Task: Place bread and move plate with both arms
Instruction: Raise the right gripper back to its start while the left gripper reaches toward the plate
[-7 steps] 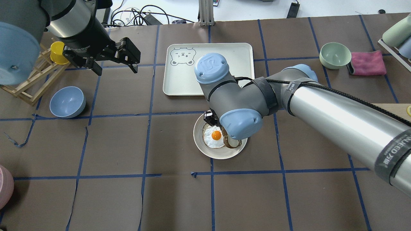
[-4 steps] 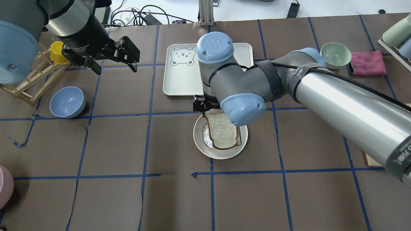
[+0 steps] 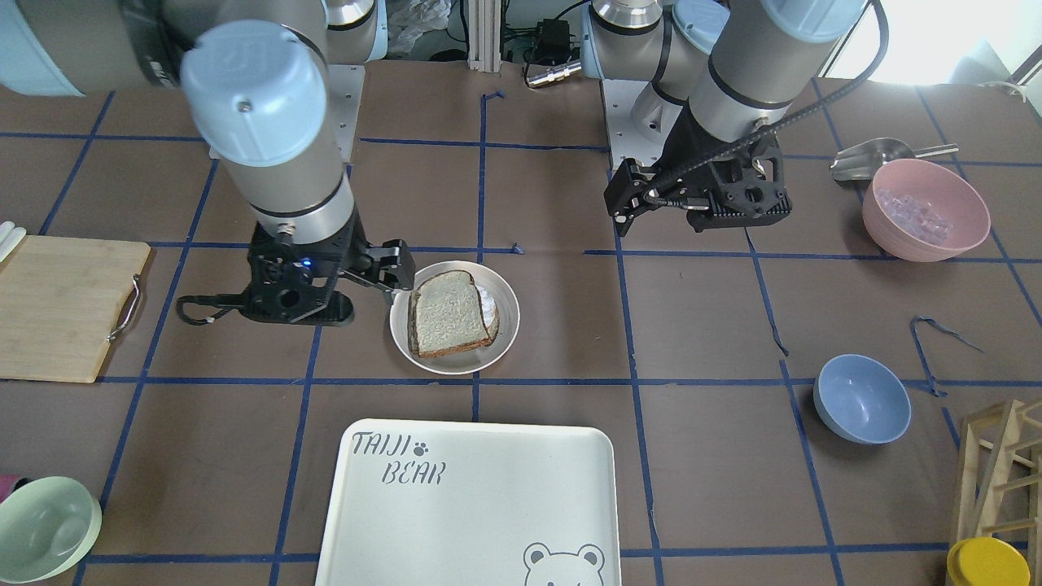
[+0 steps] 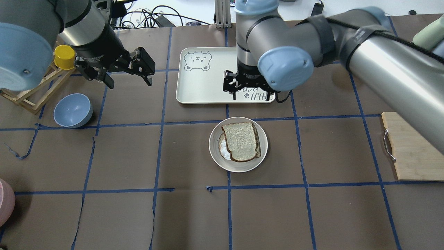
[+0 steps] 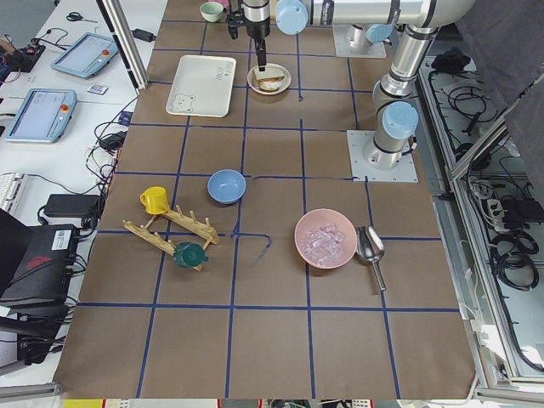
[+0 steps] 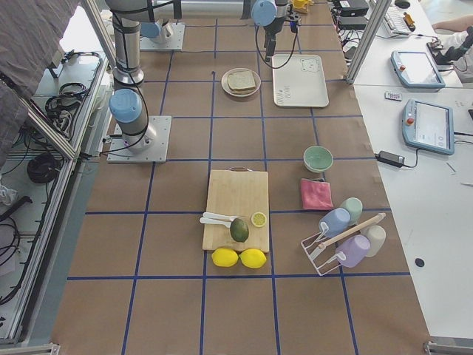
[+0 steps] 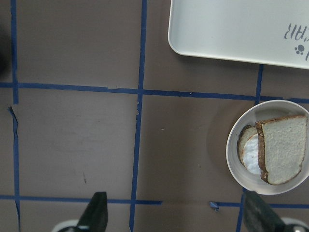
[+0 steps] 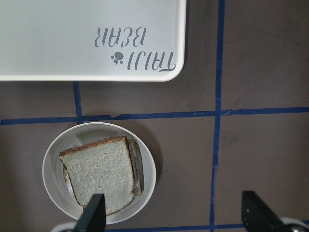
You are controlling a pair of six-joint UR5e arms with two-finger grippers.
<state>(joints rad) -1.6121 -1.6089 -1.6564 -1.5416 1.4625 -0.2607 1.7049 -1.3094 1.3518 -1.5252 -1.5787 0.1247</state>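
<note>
My left gripper needs to grip the rim of the plate (image 3: 509, 286) (image 7: 234, 170), next to the peeking egg-topped slice, on the side that faces the pink bowl.
The bread (image 4: 241, 140) lies flat on the plate (image 4: 242, 166), on top of the egg-topped slice, whose white edge (image 4: 223, 149) peeks out at the left. Both also show in the front view, bread (image 3: 448, 313) on plate (image 3: 456, 365). My right gripper (image 4: 248, 92) is open and empty, raised over the tray's near edge, behind the plate. Its wrist view shows the bread (image 8: 96, 176) and plate (image 8: 48, 169) below. My left gripper (image 4: 129, 81) is open and empty, well left of the plate; its wrist view shows the plate (image 7: 231, 145) at the right.
The "TAIJI BEAR" tray (image 4: 201, 80) lies just behind the plate. A blue bowl (image 4: 73, 110) and a wooden rack with a yellow cup (image 4: 64, 57) stand at the left. A cutting board (image 4: 412, 146) lies at the right. A pink bowl (image 3: 926, 207) stands near the robot's left.
My right gripper let go of the bread, which now lies flat over the egg slice, then rose and drew back over the tray's edge. The left gripper shifted only slightly.
</note>
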